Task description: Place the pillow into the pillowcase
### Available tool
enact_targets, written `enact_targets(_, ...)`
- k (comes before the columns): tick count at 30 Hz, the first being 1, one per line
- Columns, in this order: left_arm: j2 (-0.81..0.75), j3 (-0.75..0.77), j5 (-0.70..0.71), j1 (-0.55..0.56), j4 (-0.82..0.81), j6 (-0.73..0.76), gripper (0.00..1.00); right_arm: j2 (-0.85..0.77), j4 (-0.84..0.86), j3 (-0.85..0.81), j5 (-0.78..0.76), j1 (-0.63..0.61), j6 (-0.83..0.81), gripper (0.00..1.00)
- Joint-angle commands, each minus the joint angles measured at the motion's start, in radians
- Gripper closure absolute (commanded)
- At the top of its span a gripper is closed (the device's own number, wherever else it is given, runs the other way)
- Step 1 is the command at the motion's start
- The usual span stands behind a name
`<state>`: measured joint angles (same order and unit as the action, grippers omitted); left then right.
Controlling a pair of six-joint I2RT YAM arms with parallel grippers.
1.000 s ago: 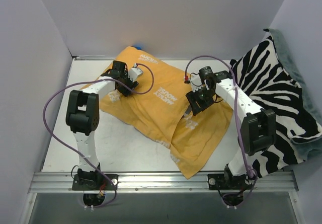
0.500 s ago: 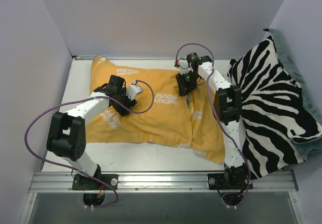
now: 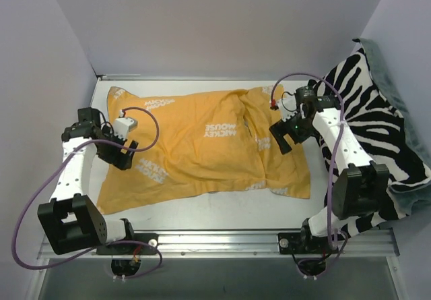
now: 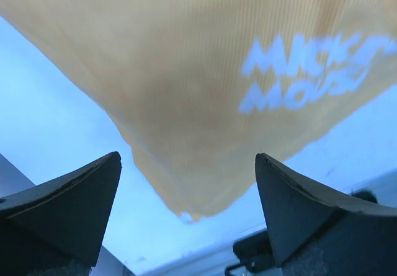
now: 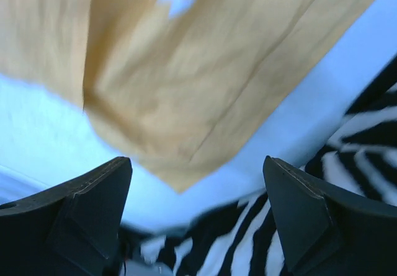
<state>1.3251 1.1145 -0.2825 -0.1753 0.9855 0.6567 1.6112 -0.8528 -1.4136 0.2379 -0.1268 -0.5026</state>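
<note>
The mustard-orange pillowcase has a near corner (image 3: 106, 208) (image 4: 191, 208) farthest from the zebra-striped pillow, and my left gripper needs to close on it.
The mustard-orange pillowcase (image 3: 202, 141) with white lettering lies spread flat across the table. The pillow shows at the right of the top view. My left gripper (image 3: 122, 156) is open and empty at the pillowcase's left edge. In the left wrist view (image 4: 187, 158) a corner of the pillowcase (image 4: 205, 71) lies on the table below the spread fingers, untouched. My right gripper (image 3: 282, 138) is open and empty over the pillowcase's right part. In the right wrist view (image 5: 197, 161) a corner of the pillowcase (image 5: 186, 71) lies below the spread fingers.
The zebra-striped pillow rests at the table's right side and also shows in the right wrist view (image 5: 347, 164). White walls stand to the left, back and right. A metal rail (image 3: 215, 241) runs along the near edge.
The left arm swung left to the pillowcase's left edge. The right arm moved right and nearer. The pillowcase has shifted and now lies flatter and wider.
</note>
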Motion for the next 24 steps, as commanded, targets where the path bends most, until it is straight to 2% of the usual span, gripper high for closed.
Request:
enact_targets(1, -0.041, -0.08, -0.008, -0.082, 0.217, 0.205, 0.03, -0.074, -0.095, 0.215, -0.081, -0.056, -0.177, 0.09)
enact_targets(4, -0.064, -0.148, 0.014, -0.202, 0.251, 0.306, 0.02, -0.103, -0.051, 0.312, -0.112, -0.057, -0.203, 0.08)
enact_targets(7, -0.061, -0.202, 0.043, -0.257, 0.242, 0.375, 0.03, -0.096, 0.059, 0.422, -0.149, -0.065, -0.224, 0.06)
enact_targets(8, -0.056, -0.214, 0.048, -0.263, 0.233, 0.383, 0.03, -0.088, 0.117, 0.444, -0.155, -0.076, -0.231, 0.06)
enact_targets(15, -0.007, -0.307, 0.097, -0.265, 0.148, 0.423, 0.02, -0.053, 0.25, 0.626, -0.196, -0.187, -0.254, 0.06)
enact_targets(17, 0.005, -0.337, 0.106, -0.265, 0.096, 0.431, 0.03, -0.048, 0.302, 0.653, -0.209, -0.207, -0.26, 0.1)
enact_targets(18, 0.028, -0.341, 0.108, -0.266, 0.088, 0.44, 0.02, -0.04, 0.319, 0.663, -0.215, -0.211, -0.261, 0.14)
enact_targets(20, 0.074, -0.367, 0.127, -0.265, 0.029, 0.442, 0.07, -0.008, 0.336, 0.665, -0.232, -0.212, -0.251, 0.36)
enact_targets(21, 0.088, -0.372, 0.14, -0.266, 0.019, 0.442, 0.19, 0.004, 0.336, 0.665, -0.235, -0.212, -0.248, 0.54)
enact_targets(23, 0.114, -0.389, 0.15, -0.271, -0.034, 0.442, 0.38, -0.007, 0.336, 0.663, -0.232, -0.205, -0.246, 0.69)
enact_targets(24, 0.114, -0.392, 0.151, -0.277, -0.059, 0.428, 0.6, -0.037, 0.336, 0.663, -0.232, -0.203, -0.243, 0.86)
